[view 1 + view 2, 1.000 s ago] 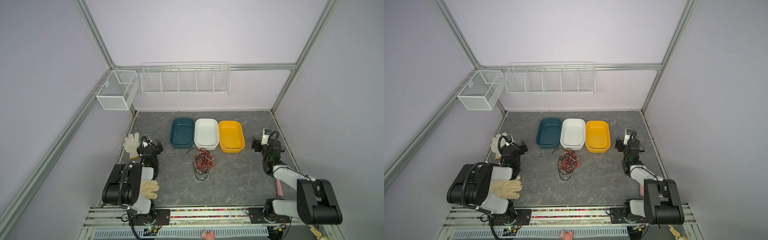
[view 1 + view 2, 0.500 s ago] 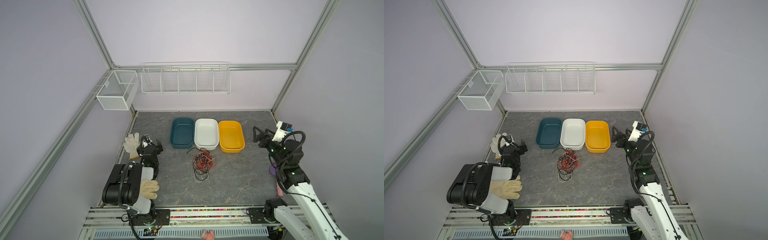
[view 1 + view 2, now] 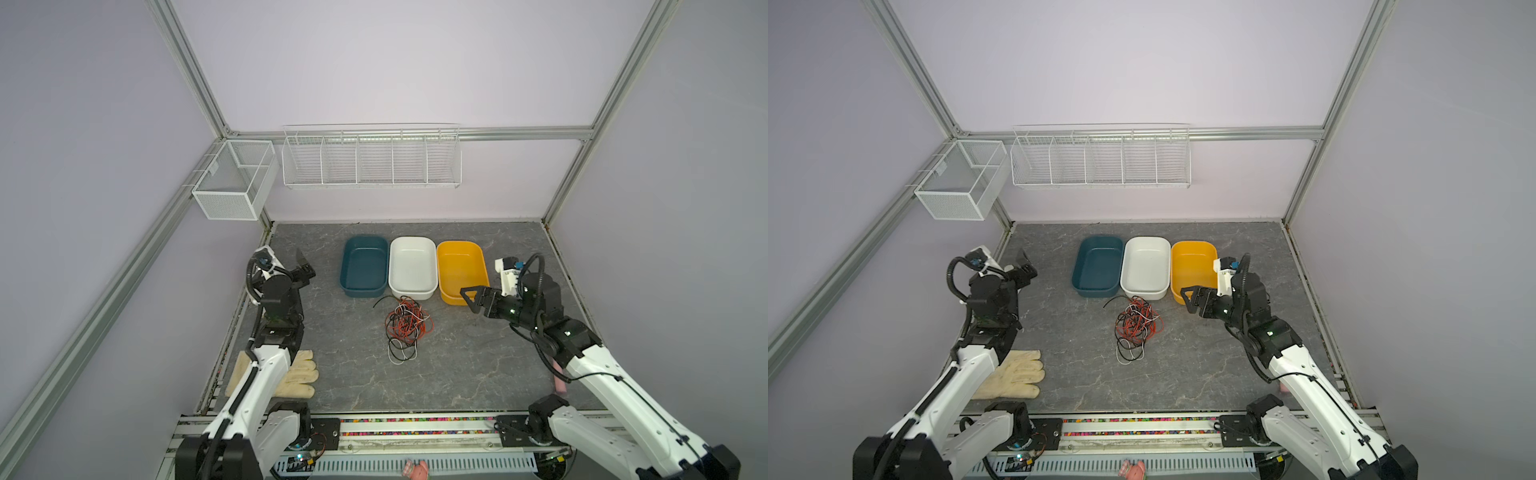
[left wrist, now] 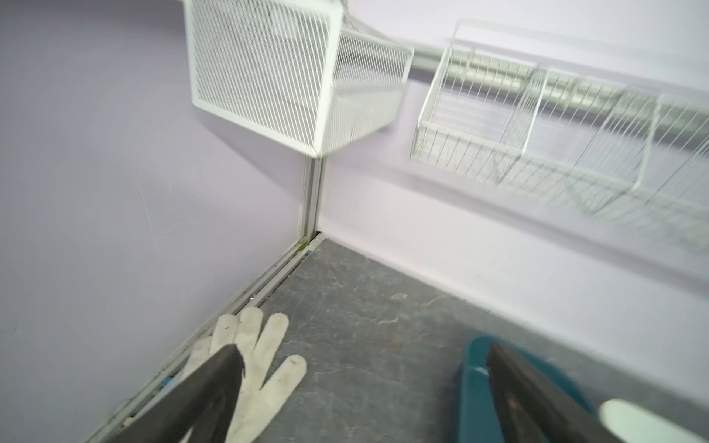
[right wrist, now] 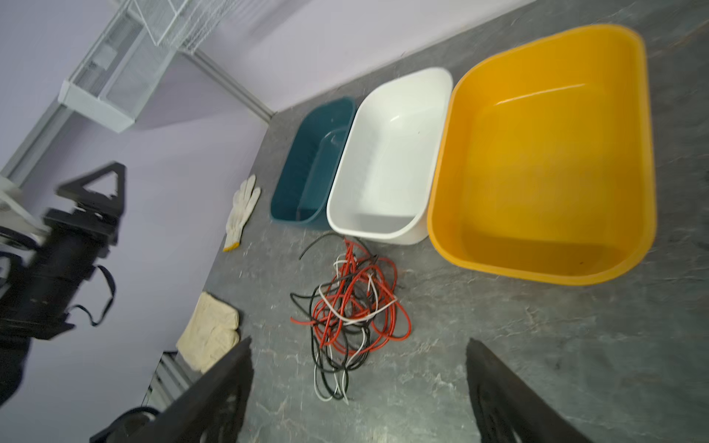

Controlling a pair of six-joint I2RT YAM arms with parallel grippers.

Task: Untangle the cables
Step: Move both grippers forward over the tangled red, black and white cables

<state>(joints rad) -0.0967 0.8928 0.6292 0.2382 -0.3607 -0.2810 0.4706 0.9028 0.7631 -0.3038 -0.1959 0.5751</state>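
Note:
I will close my right gripper on the red and white strands of cable [image 3: 410, 318] [image 5: 361, 295] at the middle of the tangled cables in front of the white bin.
The cables [image 3: 406, 328] lie in one loose tangle of red-orange, black and white strands on the grey tabletop, just in front of the white bin; both top views show them [image 3: 1136, 326]. My right gripper [image 3: 469, 300] hangs open to their right, in front of the yellow bin and pointing at them. In the right wrist view the cables [image 5: 353, 307] lie ahead of the wide-apart jaws of the right gripper [image 5: 358, 341], nothing between them. My left gripper [image 3: 306, 268] is raised at the far left, open and empty [image 4: 362, 349], well clear of the tangle.
Teal bin [image 3: 363, 266], white bin [image 3: 412, 266] and yellow bin [image 3: 461, 270] stand side by side behind the tangle. A cream glove [image 3: 297, 374] lies under the left arm, a white glove [image 4: 261, 353] by the left wall. Wire baskets [image 3: 370, 156] hang on the walls.
Both arms have risen from their folded poses. The right gripper swung inward to the front of the yellow bin, facing the cables. The cables have not moved.

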